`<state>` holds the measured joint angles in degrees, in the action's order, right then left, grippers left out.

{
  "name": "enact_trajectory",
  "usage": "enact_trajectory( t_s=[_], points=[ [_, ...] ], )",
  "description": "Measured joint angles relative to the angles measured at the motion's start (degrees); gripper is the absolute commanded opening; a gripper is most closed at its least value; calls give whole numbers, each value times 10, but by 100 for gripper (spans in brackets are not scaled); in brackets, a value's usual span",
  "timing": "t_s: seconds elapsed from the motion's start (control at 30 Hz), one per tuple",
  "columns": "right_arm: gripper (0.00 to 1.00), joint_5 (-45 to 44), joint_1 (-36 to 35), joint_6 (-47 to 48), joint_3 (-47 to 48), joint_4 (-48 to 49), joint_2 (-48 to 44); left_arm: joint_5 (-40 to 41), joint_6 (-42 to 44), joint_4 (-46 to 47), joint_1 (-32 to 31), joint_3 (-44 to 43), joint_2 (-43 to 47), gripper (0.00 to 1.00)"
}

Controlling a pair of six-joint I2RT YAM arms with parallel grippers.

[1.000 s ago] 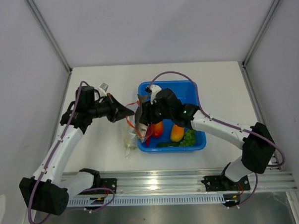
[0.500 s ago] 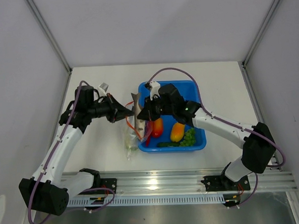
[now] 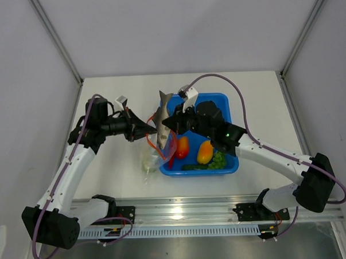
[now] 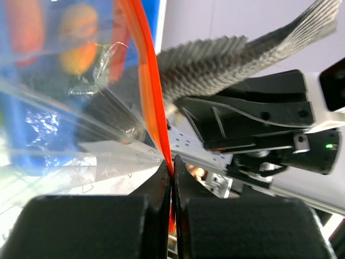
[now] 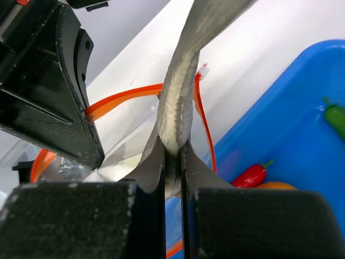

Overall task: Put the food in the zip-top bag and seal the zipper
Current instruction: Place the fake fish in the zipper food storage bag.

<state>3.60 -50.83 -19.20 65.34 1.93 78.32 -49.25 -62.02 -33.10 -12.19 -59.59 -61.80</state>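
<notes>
My right gripper, holding the grey fish by its middle at the opening of the bag, should let go of the fish and grab its tail (image 3: 166, 97) to lower it deeper.
My left gripper (image 3: 154, 131) is shut on the red-orange zipper (image 3: 150, 141) of the clear zip-top bag (image 3: 153, 157), which hangs from it beside the blue tub (image 3: 198, 172). In the left wrist view the zipper (image 4: 148, 81) runs up from the pinched fingertips. My right gripper (image 3: 167, 125) is shut on the grey fish (image 3: 164, 107) and holds it upright over the bag's mouth, close to the left gripper. In the right wrist view the fish (image 5: 180, 102) stands between the fingers, with the zipper (image 5: 121, 100) looping behind it. Something pale sits low in the bag (image 3: 148, 162).
The tub holds a red-orange fruit (image 3: 182, 146), an orange-yellow fruit (image 3: 204, 153), green grapes (image 3: 220, 159) and a long green vegetable (image 3: 195, 167). A red chili (image 5: 250, 174) shows in the right wrist view. Walls enclose the table on three sides.
My right gripper has closed further on the fish and raised it at the bag's mouth. The left gripper has held its place with the zipper.
</notes>
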Motion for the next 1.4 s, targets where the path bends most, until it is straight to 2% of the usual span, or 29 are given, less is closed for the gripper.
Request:
enact_trajectory(
  t_s=[0.37,0.53,0.73,0.83,0.87,0.9,0.93,1.07,1.17,1.4],
  points=[
    [0,-165,-73,82,-49,103,-1,-66,-66,34,0,-1,25,1],
    [0,-200,-90,79,-49,88,-13,-64,-69,39,4,-9,28,1],
    [10,-199,-111,47,-51,54,-36,-51,-83,71,5,-9,28,1],
    [22,-210,-129,50,-73,61,-32,-52,-108,111,5,8,34,1],
    [33,-213,-132,52,-76,58,-28,-52,-113,117,6,12,35,1],
    [41,-214,-136,57,-77,54,-21,-52,-117,123,6,16,36,0],
    [58,-214,-137,61,-78,52,-17,-51,-120,126,6,18,36,1],
    [81,-216,-138,73,-83,36,-16,-51,-125,137,6,18,37,1],
    [88,-217,-134,71,-79,9,-21,-52,-126,141,6,18,37,1],
    [89,-185,-73,47,-18,-73,-19,-52,-110,125,6,18,37,0]
  ],
)
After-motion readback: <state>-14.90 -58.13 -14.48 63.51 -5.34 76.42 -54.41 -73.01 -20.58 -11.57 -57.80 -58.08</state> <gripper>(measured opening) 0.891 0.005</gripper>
